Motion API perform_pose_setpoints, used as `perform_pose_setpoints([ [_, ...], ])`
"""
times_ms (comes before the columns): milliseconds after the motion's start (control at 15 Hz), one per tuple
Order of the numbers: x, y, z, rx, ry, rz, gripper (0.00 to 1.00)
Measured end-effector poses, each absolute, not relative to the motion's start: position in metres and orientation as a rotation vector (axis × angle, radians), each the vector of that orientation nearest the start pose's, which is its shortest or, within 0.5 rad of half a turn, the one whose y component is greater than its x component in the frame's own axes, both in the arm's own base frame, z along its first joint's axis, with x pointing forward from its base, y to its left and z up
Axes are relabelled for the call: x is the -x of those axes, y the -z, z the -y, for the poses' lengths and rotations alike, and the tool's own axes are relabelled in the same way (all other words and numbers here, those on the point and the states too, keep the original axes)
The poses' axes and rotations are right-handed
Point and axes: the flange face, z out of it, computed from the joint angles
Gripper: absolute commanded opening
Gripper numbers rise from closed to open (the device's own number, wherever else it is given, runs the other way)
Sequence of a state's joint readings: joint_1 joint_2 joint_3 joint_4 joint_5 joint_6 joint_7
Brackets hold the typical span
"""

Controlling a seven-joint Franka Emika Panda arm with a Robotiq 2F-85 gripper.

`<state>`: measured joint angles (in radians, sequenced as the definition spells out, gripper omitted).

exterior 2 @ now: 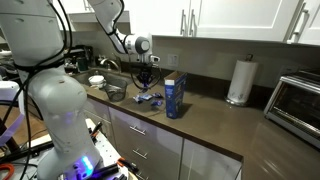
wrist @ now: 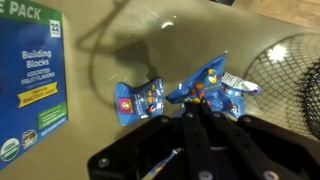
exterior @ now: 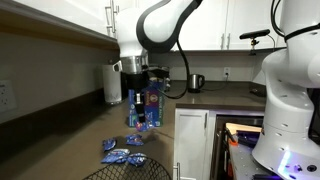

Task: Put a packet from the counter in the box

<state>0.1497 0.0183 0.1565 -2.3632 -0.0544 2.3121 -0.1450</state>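
Observation:
Next, I need to lift the small blue packet, now held well above the dark counter, higher with my gripper and bring it over the open top of the tall blue box (exterior: 146, 80); it's too early to let go.
My gripper (wrist: 197, 100) has its fingers together, pinching a crinkly blue packet (wrist: 208, 75) at its near edge. It holds the packet well above the dark counter (wrist: 130, 45). Four more packets lie below it. The tall blue box (wrist: 30, 80) stands upright at the left of the wrist view. In both exterior views the gripper (exterior: 140, 92) (exterior 2: 145, 78) hangs close to the box (exterior: 150, 108) (exterior 2: 175, 97), above the loose packets (exterior: 117, 155) (exterior 2: 150, 98).
A wire basket (wrist: 290, 70) (exterior: 125, 172) sits close to the packets. A paper towel roll (exterior: 112, 85) (exterior 2: 238, 80) stands by the wall. A silver toaster (exterior 2: 298, 100) is further along the counter, and a silver kettle (exterior: 195, 82) stands at the back.

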Motion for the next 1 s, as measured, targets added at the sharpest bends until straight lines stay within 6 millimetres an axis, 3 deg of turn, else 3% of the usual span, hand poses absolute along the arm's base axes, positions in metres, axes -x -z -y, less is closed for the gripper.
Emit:
perform_pose_setpoints([
  [533,-0.447,-0.433,-0.112,3.153,0.149,0.619,0.06],
  [800,-0.439,-0.471,-0.09,3.206,0.254,0.505,0.05],
  [1000,-0.435,-0.489,-0.074,3.239,0.316,0.42,0.03],
])
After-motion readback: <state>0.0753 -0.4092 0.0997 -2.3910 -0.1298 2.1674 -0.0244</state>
